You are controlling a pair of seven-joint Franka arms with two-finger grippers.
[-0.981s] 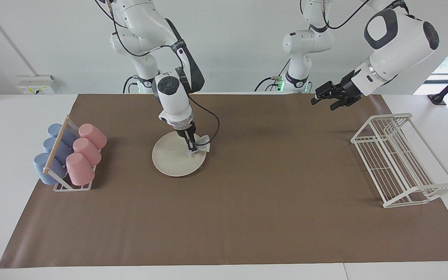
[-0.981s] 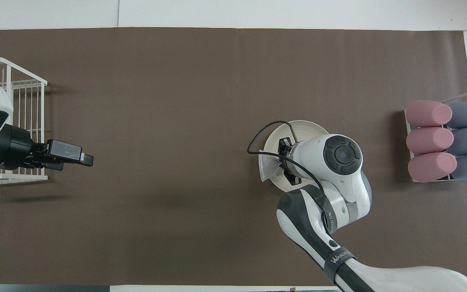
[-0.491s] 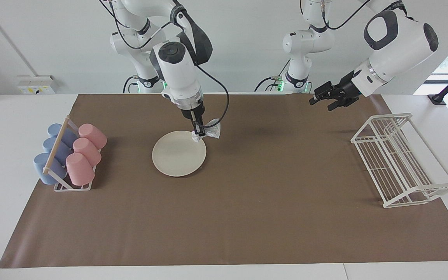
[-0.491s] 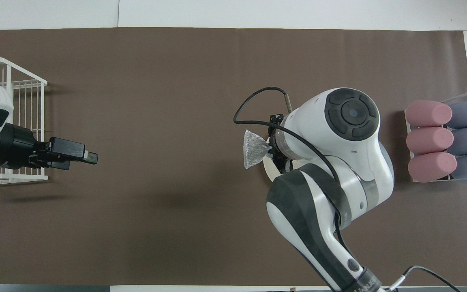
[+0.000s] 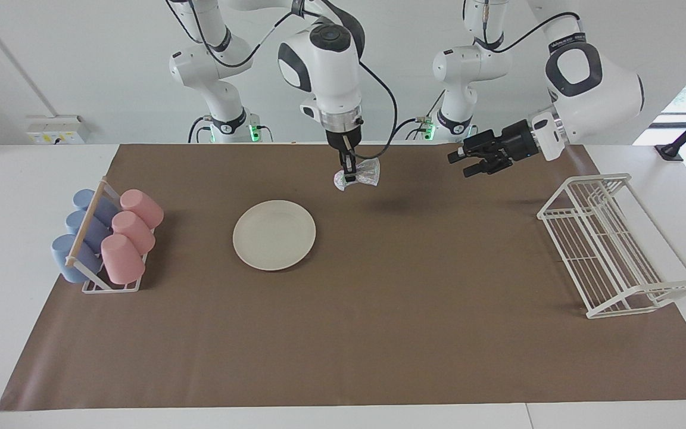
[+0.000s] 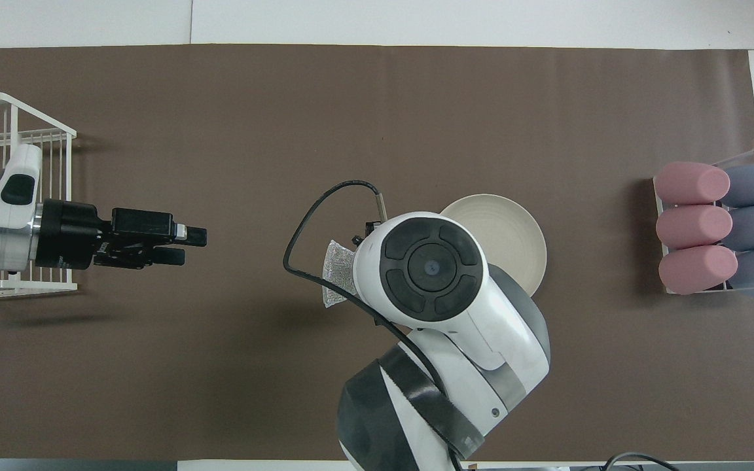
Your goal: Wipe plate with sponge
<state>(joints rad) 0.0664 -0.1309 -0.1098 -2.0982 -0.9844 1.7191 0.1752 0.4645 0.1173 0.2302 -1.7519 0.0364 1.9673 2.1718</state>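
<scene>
The robot's left gripper needs to next move to the silvery sponge's loose end (image 6: 336, 271), which sticks out from under the right arm's wrist, and close there.
The cream-white plate (image 5: 274, 235) lies flat on the brown mat, and it also shows in the overhead view (image 6: 508, 229). My right gripper (image 5: 349, 176) is shut on the silvery sponge (image 5: 362, 177) and holds it up in the air over bare mat, off the plate toward the left arm's end. In the overhead view the sponge (image 6: 338, 281) sticks out from under the right arm's wrist, which hides the gripper. My left gripper (image 5: 461, 165) is open and empty, raised over the mat near the wire rack; it shows in the overhead view too (image 6: 190, 245).
A rack of pink and blue cups (image 5: 108, 241) stands at the right arm's end, also in the overhead view (image 6: 717, 229). A white wire dish rack (image 5: 611, 244) stands at the left arm's end, also overhead (image 6: 17, 196).
My right gripper lifted the sponge off the plate's edge and carried it up and toward the left arm's end. My left gripper moved a little toward the table's middle.
</scene>
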